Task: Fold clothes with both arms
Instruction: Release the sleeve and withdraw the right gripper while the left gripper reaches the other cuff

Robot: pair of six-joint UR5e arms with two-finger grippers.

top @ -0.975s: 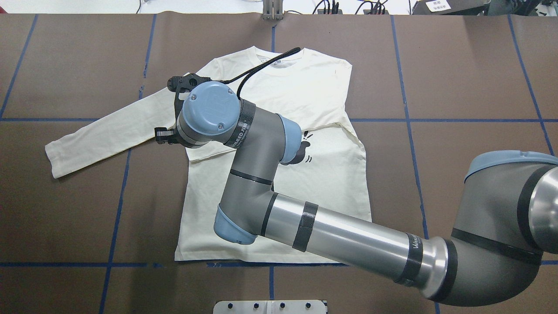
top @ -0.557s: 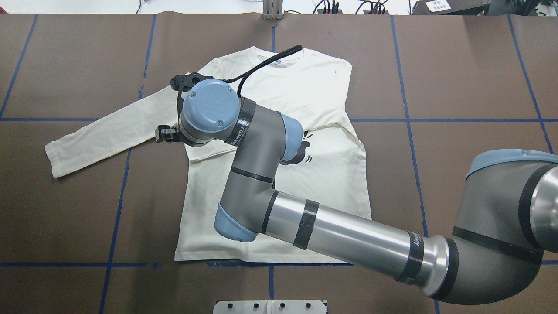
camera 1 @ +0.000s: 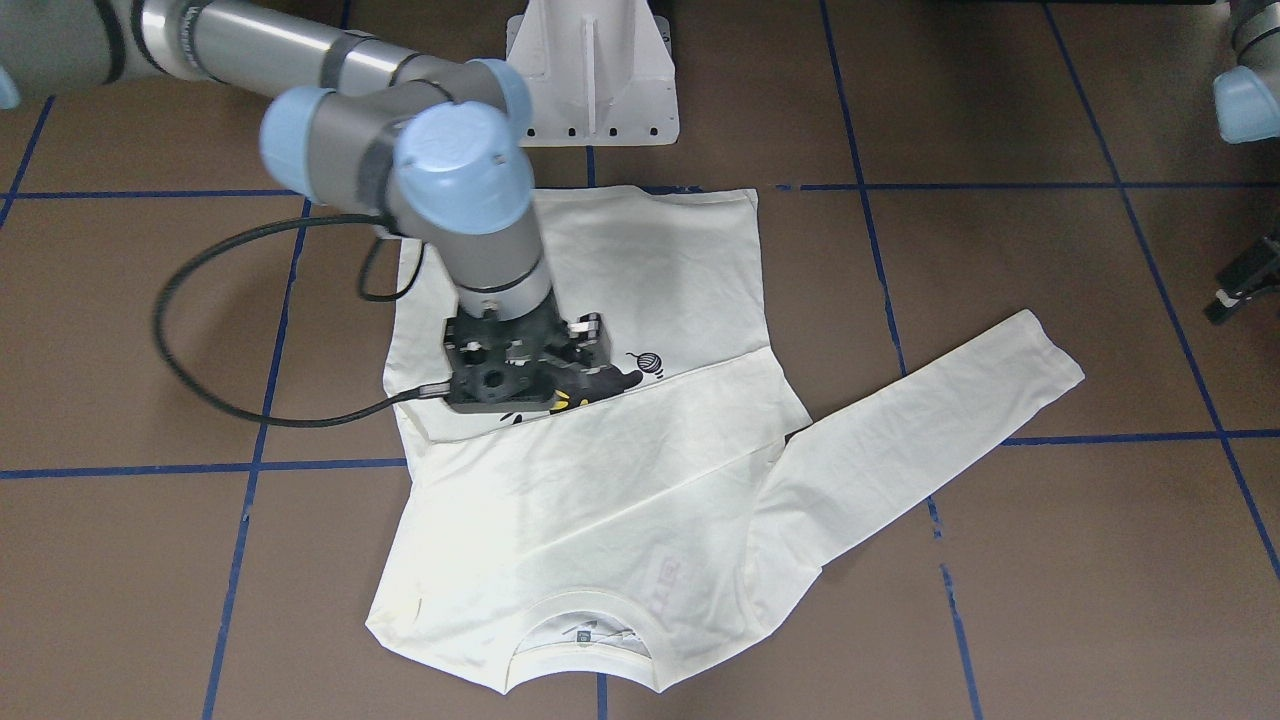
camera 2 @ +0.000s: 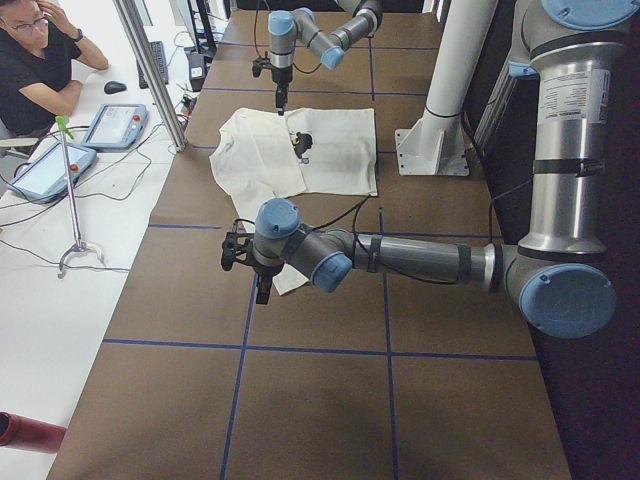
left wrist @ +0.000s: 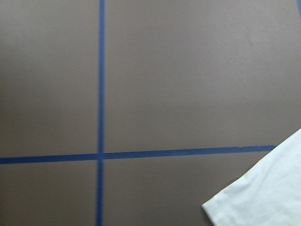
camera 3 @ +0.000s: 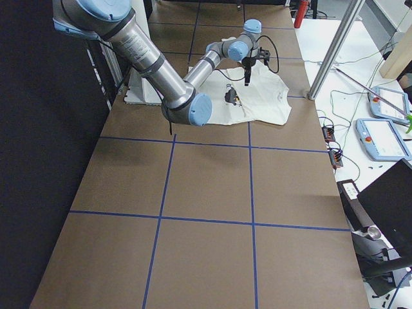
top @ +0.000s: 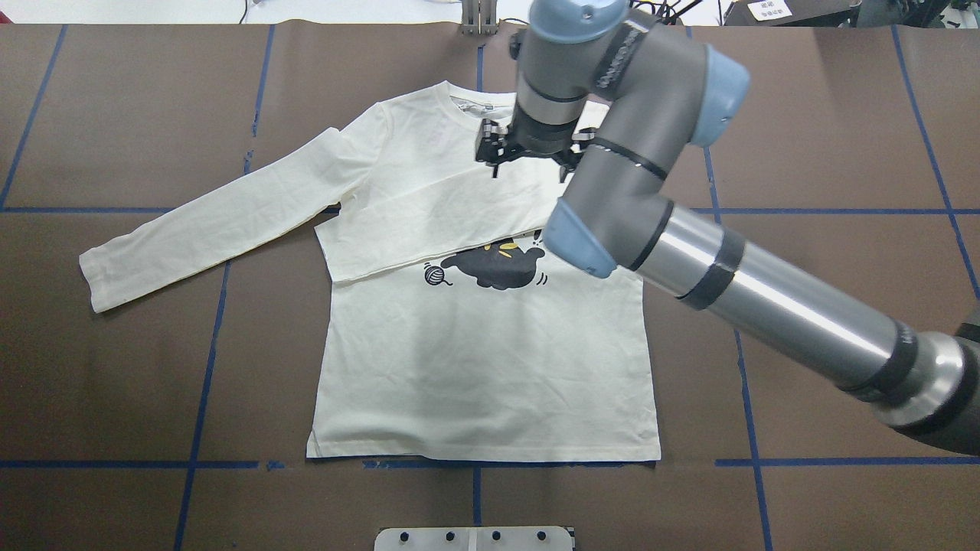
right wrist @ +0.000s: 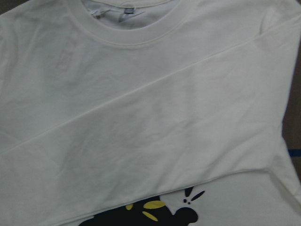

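Observation:
That shirt sleeve is still unfolded, so my left gripper will close on the stretched sleeve's cuff (camera 1: 1040, 335), near its robot-side corner.
The cream-white shirt (top: 490, 367) lies flat on the brown table, collar at the far side. One sleeve is folded across the chest above the black cat print (top: 498, 268). The other sleeve (top: 214, 222) stretches out toward the left. My right gripper (top: 528, 153) hovers open over the chest just below the collar, holding nothing; its wrist view shows only shirt fabric (right wrist: 141, 117). My left gripper (camera 1: 1240, 285) sits at the view's edge beyond the stretched sleeve's cuff (left wrist: 268, 197), and I cannot tell if it is open or shut. It is outside the overhead view.
Blue tape lines (top: 207, 344) divide the table into squares. The white pedestal base (camera 1: 590, 80) stands at the robot's side of the shirt. A person (camera 2: 40, 70) sits at a white desk with control tablets (camera 2: 110, 125) beyond the table's far edge.
My right arm has swung from the shirt's left shoulder across to the right, to just below the collar, uncovering the cat print. The shirt has not shifted.

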